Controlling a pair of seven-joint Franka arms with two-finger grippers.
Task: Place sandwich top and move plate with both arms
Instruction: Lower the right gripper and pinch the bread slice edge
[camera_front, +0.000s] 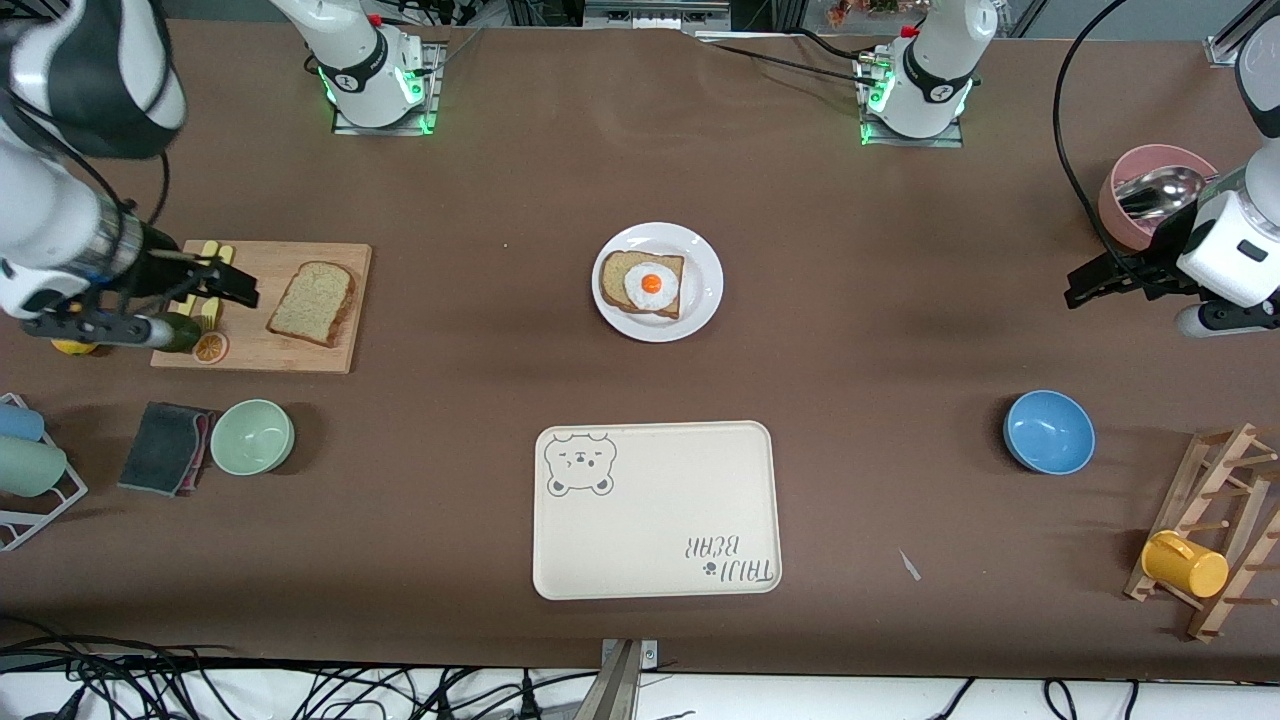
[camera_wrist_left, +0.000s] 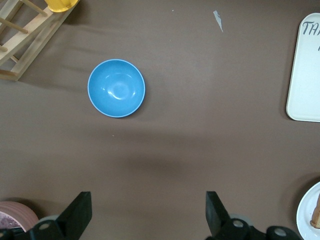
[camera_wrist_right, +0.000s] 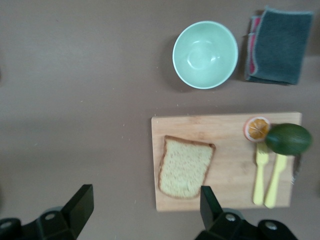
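The sandwich top's crust side (camera_front: 345, 308) (camera_wrist_right: 161, 169), the one that faces away from the yellow cutlery, should be gripped next at its middle by my right gripper.
The sandwich top (camera_front: 313, 303), a plain tan bread slice, lies on a wooden cutting board (camera_front: 260, 350) toward the right arm's end of the table; it also shows in the right wrist view (camera_wrist_right: 185, 167). My right gripper (camera_front: 235, 285) (camera_wrist_right: 146, 202) hangs open and empty over the board, beside the slice. The white plate (camera_front: 706, 272) sits mid-table and carries a bread slice topped by a fried egg (camera_front: 648, 286). Toward the left arm's end, my left gripper (camera_front: 1080, 285) (camera_wrist_left: 147, 210) hovers open over bare table. The plate's rim (camera_wrist_left: 307, 212) shows at the edge of the left wrist view.
A cream bear-print tray (camera_front: 655, 510) lies nearer the camera than the plate. The green bowl (camera_front: 252, 436) and a dark cloth (camera_front: 165, 447) sit near the board. A blue bowl (camera_front: 1048, 431), pink bowl (camera_front: 1125, 215) and wooden rack (camera_front: 1215, 520) stand toward the left arm's end.
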